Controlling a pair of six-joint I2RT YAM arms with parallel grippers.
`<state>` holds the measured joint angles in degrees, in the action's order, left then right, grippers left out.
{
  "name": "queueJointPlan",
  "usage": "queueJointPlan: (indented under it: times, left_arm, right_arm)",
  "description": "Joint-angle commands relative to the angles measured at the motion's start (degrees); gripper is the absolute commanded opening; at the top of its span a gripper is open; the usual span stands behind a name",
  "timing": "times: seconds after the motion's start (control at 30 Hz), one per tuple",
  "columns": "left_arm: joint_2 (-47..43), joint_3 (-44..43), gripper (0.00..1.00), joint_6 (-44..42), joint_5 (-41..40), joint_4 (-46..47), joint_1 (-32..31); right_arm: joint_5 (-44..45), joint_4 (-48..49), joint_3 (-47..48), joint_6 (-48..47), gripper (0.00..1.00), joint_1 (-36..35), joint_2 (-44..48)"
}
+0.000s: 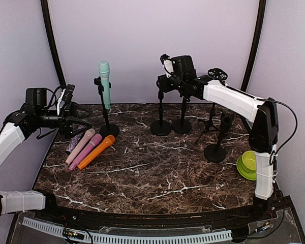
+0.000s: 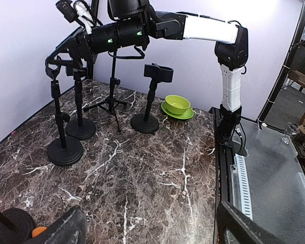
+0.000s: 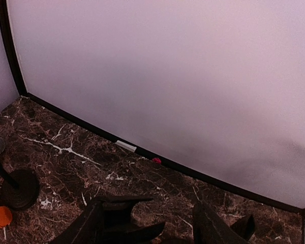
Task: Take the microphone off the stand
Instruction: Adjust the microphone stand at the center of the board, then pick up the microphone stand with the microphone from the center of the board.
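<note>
I should close my left gripper on the black stand's upper pole (image 1: 103, 101), just below the teal microphone's clip.
A teal microphone (image 1: 104, 84) stands upright in the clip of a black stand (image 1: 109, 130) at the back left of the marble table. To its left my left gripper (image 1: 76, 118) hovers open, apart from the microphone. In the left wrist view its fingers (image 2: 61, 229) stand wide with only marble between them. My right gripper (image 1: 163, 84) is far off at the back, at the top of an empty stand (image 1: 161, 127). In the right wrist view its jaws are apart (image 3: 150, 226), and the black clip (image 3: 127, 216) lies against the left finger.
Pink (image 1: 81, 145), magenta (image 1: 87, 150) and orange (image 1: 97, 151) microphones lie side by side in front of the teal one's stand. More empty stands (image 1: 182, 124) (image 1: 215, 152) and a small tripod (image 1: 209, 124) crowd the back right. A green bowl on a green plate (image 1: 249, 161) sits at the right edge.
</note>
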<state>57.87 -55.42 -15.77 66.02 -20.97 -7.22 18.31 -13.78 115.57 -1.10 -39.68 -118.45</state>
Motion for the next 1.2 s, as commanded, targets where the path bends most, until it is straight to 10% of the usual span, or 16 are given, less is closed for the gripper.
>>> queueJointPlan:
  times: [0.0, 0.47, 1.17]
  left_arm:
    - [-1.44, 0.94, 0.90, 0.65, 1.21, 1.25, 0.43]
    - [1.39, -2.04, 0.99, 6.63, -7.79, -1.28, 2.37]
    - [9.40, 2.19, 0.97, 2.53, -12.03, -0.19, 12.04]
  right_arm:
    - [-1.91, 2.46, -3.11, 0.26, 0.65, -0.32, 3.39]
    - [-9.08, 23.75, -11.69, -8.03, 1.00, -6.47, 11.51]
    - [-27.01, 35.06, 12.17, -5.28, 0.96, -12.70, -19.98]
